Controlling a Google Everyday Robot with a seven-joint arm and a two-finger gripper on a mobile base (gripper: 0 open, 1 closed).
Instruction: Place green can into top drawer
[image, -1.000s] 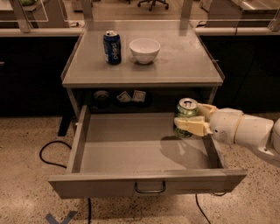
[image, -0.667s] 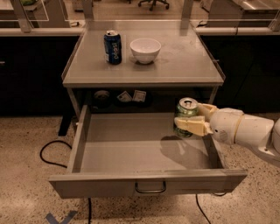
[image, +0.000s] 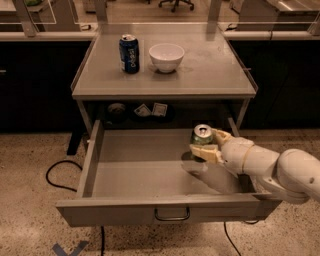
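Observation:
The robot's gripper should release the green can on the top drawer's bottom (image: 192, 157), just off its middle toward the side of the robot's arm.
The green can (image: 202, 136) with a silver top is held upright in my gripper (image: 210, 144), whose cream fingers are shut on its sides. It hangs just above the floor of the open top drawer (image: 145, 172), over the drawer's right half. My white arm (image: 270, 167) reaches in from the right, over the drawer's right wall. The drawer is pulled fully out, with its flat front and small silver bar handle (image: 171, 215) toward the camera. The can's shadow lies on the drawer floor below it.
A blue can (image: 129, 53) and a white bowl (image: 166, 57) stand on the table top (image: 210, 70) above the drawer. Small items lie on the shelf (image: 150, 111) behind the drawer. A black cable (image: 55, 175) runs on the floor at the left.

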